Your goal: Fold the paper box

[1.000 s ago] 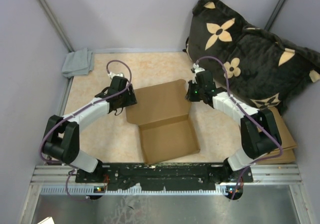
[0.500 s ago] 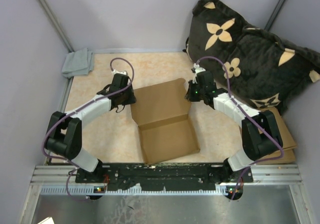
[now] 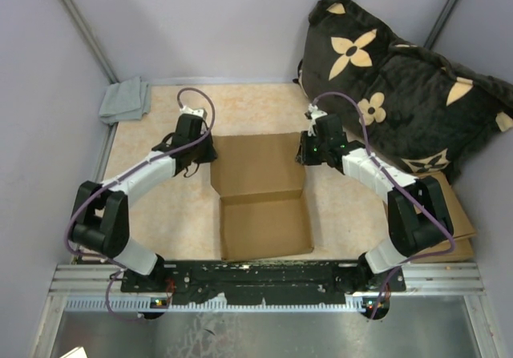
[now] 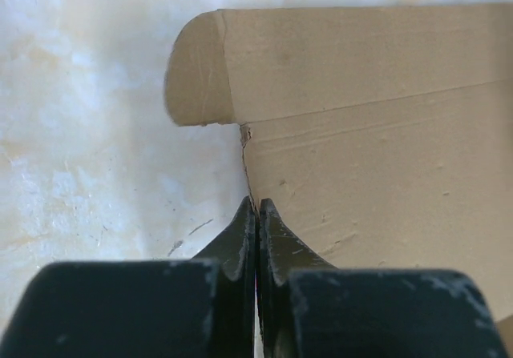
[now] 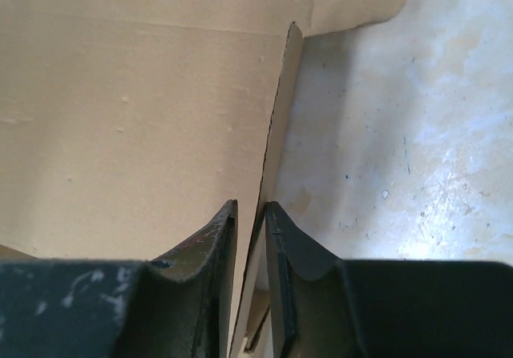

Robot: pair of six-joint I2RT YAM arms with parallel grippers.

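My right gripper holds the lid's side piece loosely, far from the rounded flap; next I open, then pinch the side piece nearer that flap [image 5: 287,74].
The paper box [image 3: 260,174] lies open mid-table, squared to the table's edge, lid panel at the back and shallow tray part toward the arms. My left gripper [image 3: 210,156] sits at the lid's left edge. In the left wrist view its jaws [image 4: 256,206] are shut, pinching the cardboard's edge just below a rounded flap [image 4: 196,70]. My right gripper [image 3: 303,151] is at the lid's right edge. In the right wrist view its jaws [image 5: 251,206] stand slightly apart, with an upright strip of the box [image 5: 276,134] running loosely between them.
A dark pillow with tan flowers [image 3: 401,86] leans at the back right. A pile of brown cardboard pieces [image 3: 453,222] lies under the right arm's elbow. A grey cloth [image 3: 124,100] sits in the back left corner. Walls close in on three sides.
The box has turned from skewed to square with the table. My left gripper has closed on its left edge. My right gripper's jaws have parted a little.
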